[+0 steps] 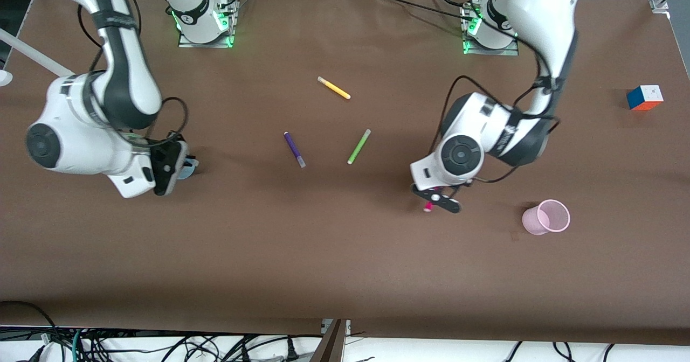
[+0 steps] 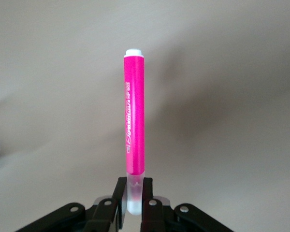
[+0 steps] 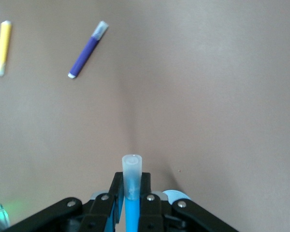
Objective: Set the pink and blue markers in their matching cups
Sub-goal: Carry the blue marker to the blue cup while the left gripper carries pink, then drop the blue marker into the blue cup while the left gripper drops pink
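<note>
Next, my left gripper lets go of the pink marker inside the pink cup (image 1: 542, 222), with its pale cap up at the cup's rim.
My left gripper (image 1: 437, 200) is shut on the pink marker (image 1: 428, 207), over bare table toward the left arm's end. In the left wrist view the fingers (image 2: 120, 193) pinch its pale cap and the magenta barrel (image 2: 134, 116) sticks out past them. The pink cup (image 1: 546, 217) stands apart from it, closer to the left arm's end. My right gripper (image 1: 180, 167) is shut on the blue marker (image 3: 132, 212), pinched at its pale cap (image 3: 132, 171). It is right over the pale blue cup (image 1: 190, 170), whose rim (image 3: 176, 195) shows by the fingers.
A yellow pen (image 1: 333, 88), a dark purple pen (image 1: 294, 149) and a lime green pen (image 1: 358, 146) lie mid-table. The purple pen (image 3: 87, 50) and the yellow pen (image 3: 3, 46) also show in the right wrist view. A colour cube (image 1: 644, 97) sits at the left arm's end.
</note>
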Available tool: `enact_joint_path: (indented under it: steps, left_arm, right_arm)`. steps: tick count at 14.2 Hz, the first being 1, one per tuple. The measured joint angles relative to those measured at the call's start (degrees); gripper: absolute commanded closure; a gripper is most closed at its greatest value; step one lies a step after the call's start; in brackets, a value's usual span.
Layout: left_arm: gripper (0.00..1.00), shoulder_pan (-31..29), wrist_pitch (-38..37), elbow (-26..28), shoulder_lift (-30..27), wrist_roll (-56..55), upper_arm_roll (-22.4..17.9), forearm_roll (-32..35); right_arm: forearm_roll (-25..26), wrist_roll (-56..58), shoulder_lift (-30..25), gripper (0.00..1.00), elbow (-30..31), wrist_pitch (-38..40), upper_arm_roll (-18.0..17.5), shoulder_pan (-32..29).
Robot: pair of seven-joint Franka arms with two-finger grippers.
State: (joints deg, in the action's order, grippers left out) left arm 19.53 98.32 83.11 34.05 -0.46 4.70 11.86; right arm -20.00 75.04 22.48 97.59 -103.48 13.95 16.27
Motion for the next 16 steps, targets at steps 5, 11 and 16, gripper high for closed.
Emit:
enact_joint_path:
  steps: [5,11,16]
  left_arm:
    - [0.91,0.29,-18.45,-4.15,-0.28,8.56,-0.21,20.69]
    - [0.90,-4.80,-17.98,-3.97,4.49,21.46,-1.02,40.39]
    - [0.90,-12.41,-9.02,-3.86,6.34,29.96,-1.07,41.78]
  right_arm:
    - [-9.00,23.04,1.09,0.95,4.20,0.14,0.46,-7.10]
    - [-14.72,34.48,1.61,0.01,7.93,0.37,0.46,-9.59]
    - [-15.42,27.11,1.53,0.00,6.55,3.53,0.50,-11.55]
